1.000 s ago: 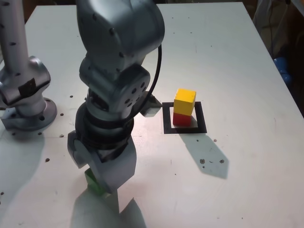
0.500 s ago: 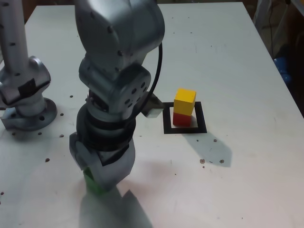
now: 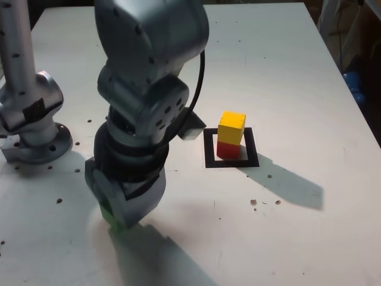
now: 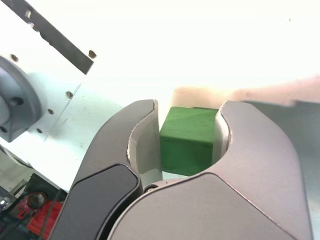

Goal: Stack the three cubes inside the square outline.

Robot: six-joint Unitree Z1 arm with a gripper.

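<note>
The green cube, now between my gripper's two grey fingers, will be released by my gripper on top of the yellow cube (image 3: 232, 118), so that it ends up above the red cube.
In the wrist view the green cube (image 4: 187, 140) sits between my gripper's (image 4: 187, 107) two grey fingers, and both inner pads press its sides. In the exterior view my gripper (image 3: 119, 219) points down at the front left of the white table. Only a sliver of the green cube (image 3: 105, 210) shows beside it, so I cannot tell whether it rests on the table. The yellow cube (image 3: 231, 127) stands on the red cube (image 3: 226, 149) inside the square outline (image 3: 208, 156), to the exterior view's right of my arm.
My own grey arm base (image 3: 30, 122) stands at the exterior view's left edge. A thin black strip (image 4: 55, 37) lies on the table in the wrist view. Small dark specks dot the tabletop (image 3: 286, 71). Blue objects (image 3: 354, 86) lie beyond the table's right edge.
My arm has risen slightly, carrying the green cube with it. Its shadow has stretched out to the right. The yellow-on-red stack has not moved.
</note>
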